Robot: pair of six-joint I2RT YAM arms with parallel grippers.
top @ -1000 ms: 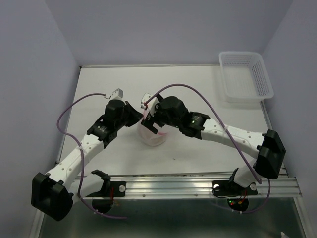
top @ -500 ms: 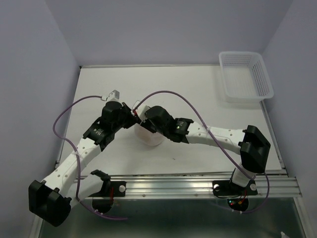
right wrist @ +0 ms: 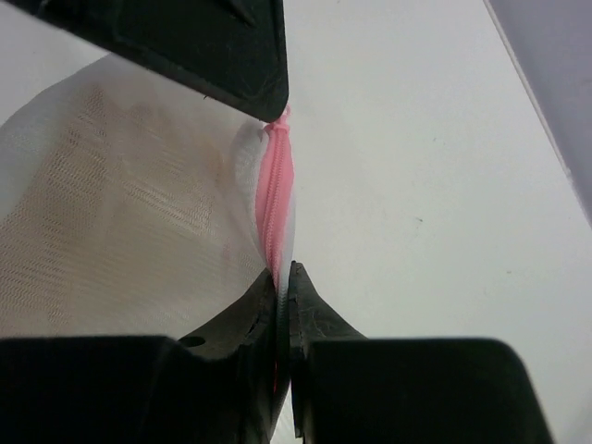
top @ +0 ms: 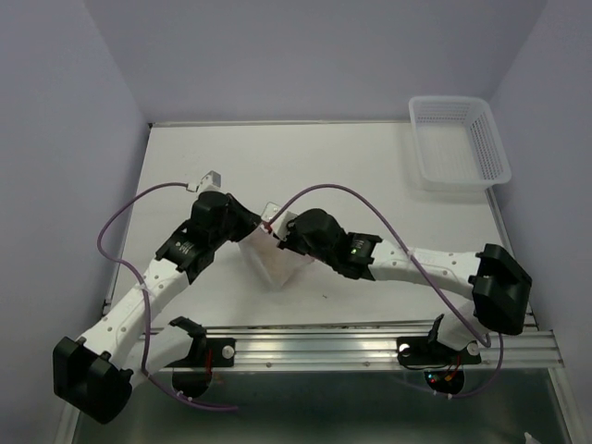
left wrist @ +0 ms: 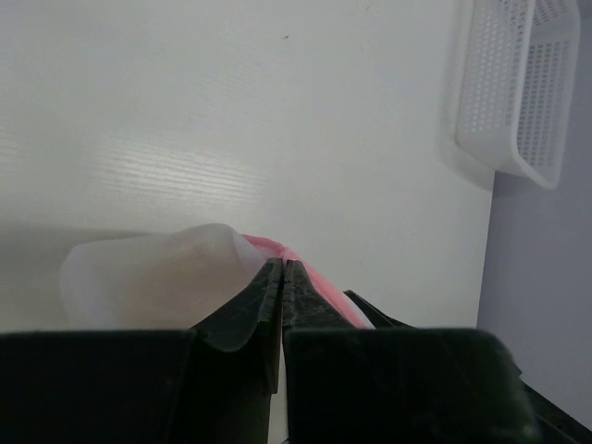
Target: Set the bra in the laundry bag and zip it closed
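Note:
My right gripper pinches mesh with pink zipper rim; it should open, then take the rim (right wrist: pixel 276 150) beside my left gripper before zipping.
The laundry bag (top: pixel 275 259), a white mesh pouch with a pink zipper rim (right wrist: pixel 276 185), hangs above the table between both arms. My left gripper (top: pixel 256 228) is shut on the rim's far end, seen in the left wrist view as black jaws (left wrist: pixel 282 266) pinching pink tape. My right gripper (right wrist: pixel 285 274) is shut on the same zipper rim at its near end. A beige tint, the bra (right wrist: pixel 148 139), shows through the mesh inside the bag. The left gripper's fingers (right wrist: pixel 213 46) cross the top of the right wrist view.
A white lattice basket (top: pixel 460 143) stands at the table's back right corner, also seen in the left wrist view (left wrist: pixel 518 92). Purple cables loop above both arms. A metal rail (top: pixel 370 347) runs along the near edge.
My right gripper has gone from open to shut on the zipper rim. The right arm shifted around the bag, and the bag now hangs pulled taut and tilted. The left gripper kept its hold.

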